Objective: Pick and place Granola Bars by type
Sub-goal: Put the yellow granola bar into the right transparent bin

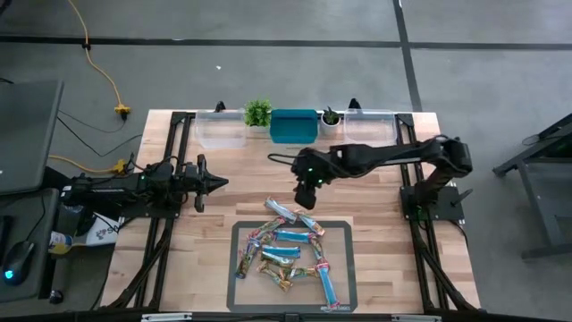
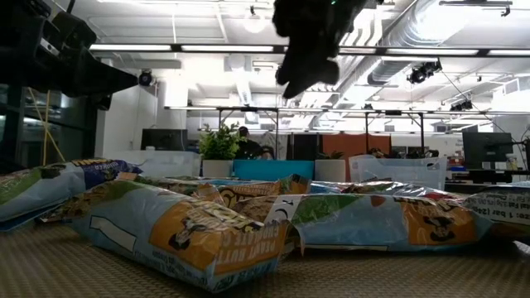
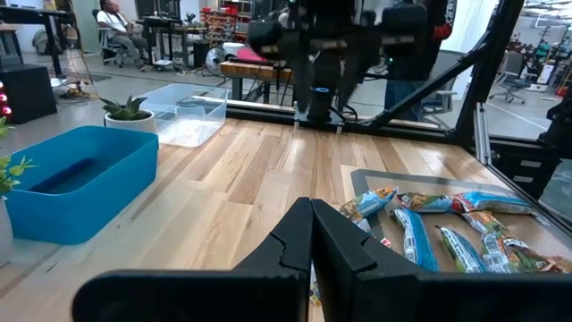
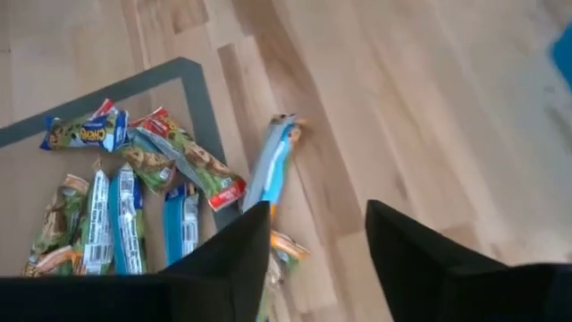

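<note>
The light blue bar lies across the mat's far edge, and next my right gripper needs to go to the middle of the light blue bar [image 1: 281, 210] [image 4: 271, 166] and close there.
The granola bars [image 1: 290, 252], several light blue and several red, brown or multicoloured, lie in a loose pile on a grey-edged mat [image 1: 239, 268] at the table's near middle. One light blue bar [image 4: 273, 165] lies across the mat's far edge onto the wood. My right gripper [image 1: 307, 199] hangs open above the pile's far edge, slanting downward, with nothing between its fingers [image 4: 241, 255]. My left gripper [image 1: 223, 182] is shut and level over the table's left side, away from the bars [image 3: 447, 228].
Along the far edge stand a clear bin [image 1: 222, 131], a blue bin [image 1: 293, 126] and a second clear bin [image 1: 371, 127], with two small potted plants [image 1: 257, 113] [image 1: 331, 117] between them. Bare wood lies between the bins and the mat.
</note>
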Action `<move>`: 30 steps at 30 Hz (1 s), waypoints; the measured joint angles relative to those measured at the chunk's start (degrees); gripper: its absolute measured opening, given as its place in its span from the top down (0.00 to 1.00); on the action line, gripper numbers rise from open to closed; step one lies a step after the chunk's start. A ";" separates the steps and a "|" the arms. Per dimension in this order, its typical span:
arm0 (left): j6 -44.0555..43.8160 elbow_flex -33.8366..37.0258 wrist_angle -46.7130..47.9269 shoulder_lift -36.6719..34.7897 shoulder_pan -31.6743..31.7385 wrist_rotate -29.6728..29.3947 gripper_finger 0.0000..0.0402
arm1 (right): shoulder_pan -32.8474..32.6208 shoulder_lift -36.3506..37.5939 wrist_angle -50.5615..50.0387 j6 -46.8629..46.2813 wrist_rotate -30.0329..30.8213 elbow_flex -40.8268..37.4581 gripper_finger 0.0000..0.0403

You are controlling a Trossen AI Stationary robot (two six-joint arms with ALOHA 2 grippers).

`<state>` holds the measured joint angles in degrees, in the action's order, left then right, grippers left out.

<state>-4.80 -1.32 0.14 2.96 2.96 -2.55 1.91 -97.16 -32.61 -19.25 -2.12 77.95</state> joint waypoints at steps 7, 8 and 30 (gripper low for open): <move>0.00 0.00 0.00 0.00 0.02 0.00 1.00 | 0.00 -5.45 7.67 0.17 -5.19 0.00 0.45; 0.00 0.00 0.00 0.00 0.02 0.00 1.00 | -0.02 -6.04 8.21 0.18 -5.88 0.00 0.44; 0.00 0.00 0.00 0.00 0.00 0.00 1.00 | -2.71 -17.20 13.28 7.15 -2.08 -0.04 0.44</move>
<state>-4.80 -1.32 0.14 2.96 2.96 -2.55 -0.80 -114.36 -19.33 -12.10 -4.20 77.91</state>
